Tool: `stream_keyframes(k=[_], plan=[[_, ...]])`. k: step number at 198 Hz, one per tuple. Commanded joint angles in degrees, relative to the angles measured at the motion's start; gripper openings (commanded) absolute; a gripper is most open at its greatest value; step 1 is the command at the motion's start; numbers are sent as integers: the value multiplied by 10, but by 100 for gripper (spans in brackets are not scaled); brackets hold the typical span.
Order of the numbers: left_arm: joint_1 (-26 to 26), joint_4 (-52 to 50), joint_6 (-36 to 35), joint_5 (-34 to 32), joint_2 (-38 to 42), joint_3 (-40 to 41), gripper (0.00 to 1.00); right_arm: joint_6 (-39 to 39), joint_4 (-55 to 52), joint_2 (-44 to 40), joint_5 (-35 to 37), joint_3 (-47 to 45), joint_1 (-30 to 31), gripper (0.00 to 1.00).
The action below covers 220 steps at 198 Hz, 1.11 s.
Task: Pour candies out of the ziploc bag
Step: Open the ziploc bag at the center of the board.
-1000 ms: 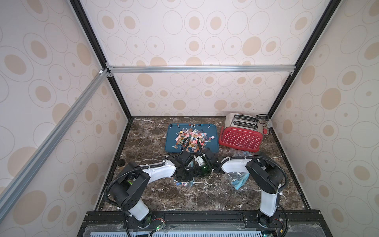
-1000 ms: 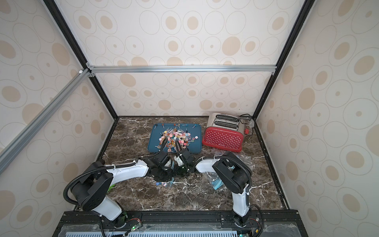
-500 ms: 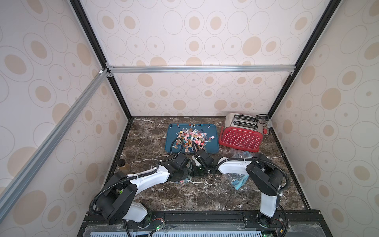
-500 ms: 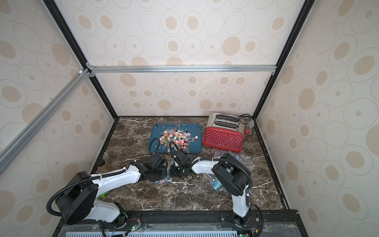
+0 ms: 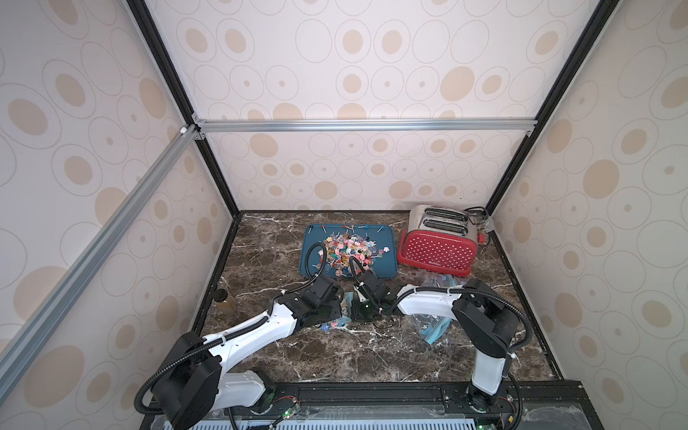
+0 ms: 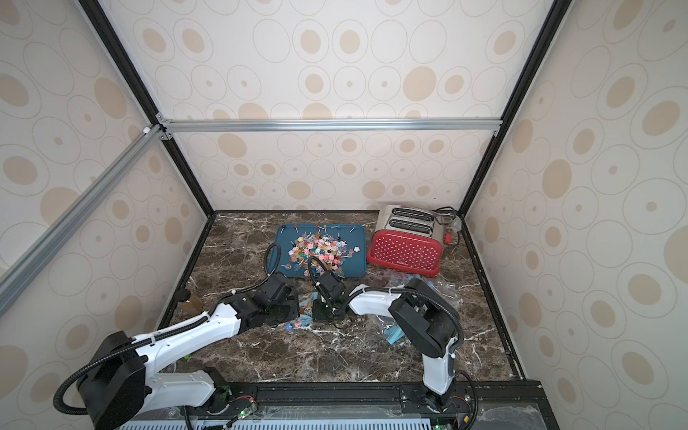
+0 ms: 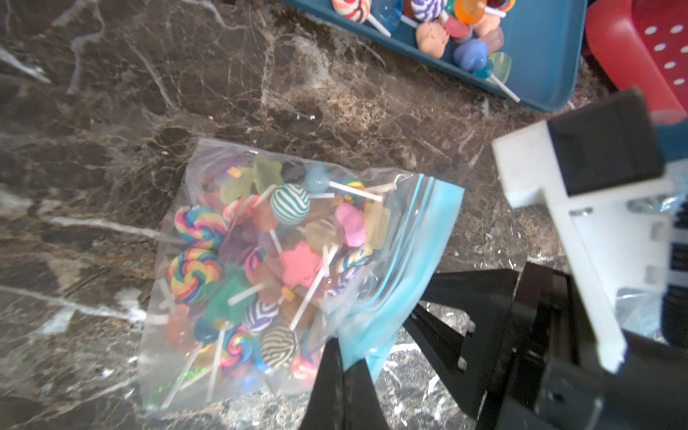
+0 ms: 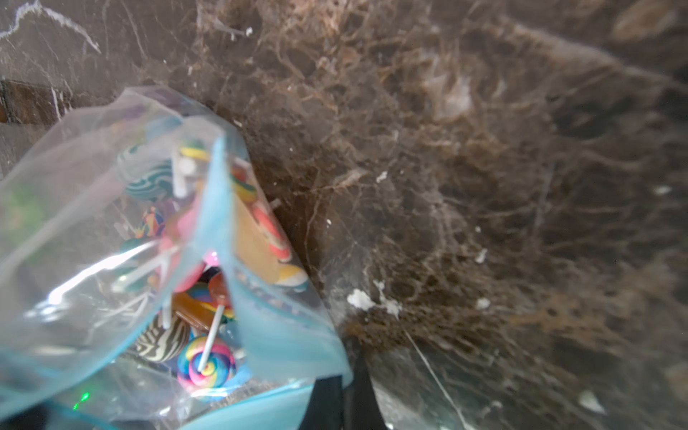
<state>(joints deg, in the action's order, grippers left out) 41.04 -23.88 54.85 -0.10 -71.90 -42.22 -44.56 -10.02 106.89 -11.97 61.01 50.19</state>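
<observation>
Next, my right gripper takes the zip's near end [image 7: 364, 345] and my left gripper the bag's side before pouring, because both grippers hold only the bag's zip.
The ziploc bag [image 7: 268, 268] lies on the marble table, clear with a blue zip strip and full of candies [image 7: 294, 260], small coloured lollipops on white sticks. My left gripper [image 7: 344, 357] is shut on one side of the blue zip strip. My right gripper [image 8: 346, 379] is shut on the strip's other side, and the mouth of the bag [image 8: 111, 242] gapes between them. In both top views the two grippers meet over the bag [image 5: 344, 309] [image 6: 305, 305], just in front of the tray.
A blue tray [image 5: 387, 238] behind the grippers holds a heap of loose candies [image 5: 348, 251]. A red toaster [image 5: 437, 245] stands at the back right. Crumpled empty bags [image 5: 433, 331] lie under the right arm. A small brown object [image 5: 223, 301] sits by the left wall.
The left arm has drawn its elbow back toward the front left. My left gripper, still shut on the bag, has shifted slightly left and toward the tray.
</observation>
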Motion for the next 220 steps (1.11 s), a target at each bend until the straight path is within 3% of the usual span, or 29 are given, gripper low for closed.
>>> stream_keyframes(k=[1, 46, 74, 98, 125, 146, 179, 220], plan=[[0, -48, -23, -37, 22, -33, 0, -4, -74, -2, 40, -10, -1, 0], [2, -50, -39, -8, 8, -52, 0, -3, -89, -23, 44, -5, -2, 0], [1, -46, -53, 19, -19, -62, 0, 8, -117, -60, 58, 2, -5, 24], [4, -34, -56, 36, -38, -64, 0, 7, -132, -100, 56, -3, -17, 37], [6, -27, -55, 40, -44, -63, 0, -10, -117, -147, 37, -28, -38, 40], [6, -27, -56, 45, -46, -64, 0, -45, -64, -173, -7, -49, -52, 44], [7, -25, -57, 58, -57, -63, 0, -127, 31, -167, -72, -53, -57, 70], [10, -15, -56, 69, -65, -62, 0, -239, 152, -122, -114, -60, -56, 72]])
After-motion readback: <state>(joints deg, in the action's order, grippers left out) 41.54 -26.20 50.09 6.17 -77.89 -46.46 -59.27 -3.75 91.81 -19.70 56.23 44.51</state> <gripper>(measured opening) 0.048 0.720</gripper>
